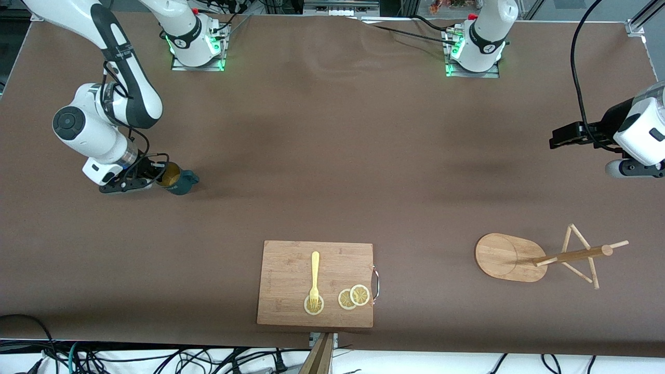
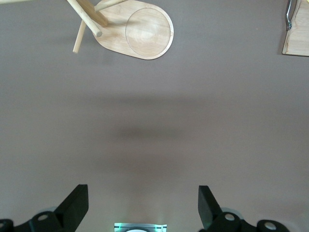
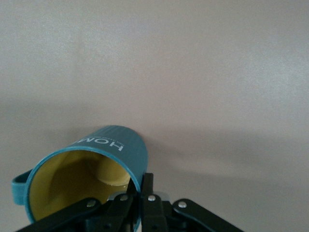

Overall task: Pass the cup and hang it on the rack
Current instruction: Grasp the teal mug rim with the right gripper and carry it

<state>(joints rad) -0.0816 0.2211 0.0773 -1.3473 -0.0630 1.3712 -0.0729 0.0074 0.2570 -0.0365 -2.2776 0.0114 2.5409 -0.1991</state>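
Observation:
Next, I release the dark teal cup with my right gripper on the bare table [image 1: 360, 179] between my arm bases and the cutting board's metal handle end.
The dark teal cup [image 1: 183, 181], mustard-yellow inside, is tilted at the right arm's end of the table. My right gripper [image 1: 157, 176] is shut on its rim wall, one finger inside and one outside. The right wrist view shows the cup [image 3: 113, 145] with its mouth toward the camera, its handle to one side, and the gripper [image 3: 143, 182] clamped on the rim. The wooden rack [image 1: 503, 256] stands toward the left arm's end, nearer to the front camera. My left gripper [image 1: 556, 140] is open and empty, high over bare table; it [image 2: 142, 195] sees the rack [image 2: 145, 34] below.
A wooden cutting board [image 1: 291, 265] with a metal handle lies near the table's front edge, mid-table. It carries a yellow fork [image 1: 315, 278] and lemon slices [image 1: 354, 296]. Cables run along the table's front edge.

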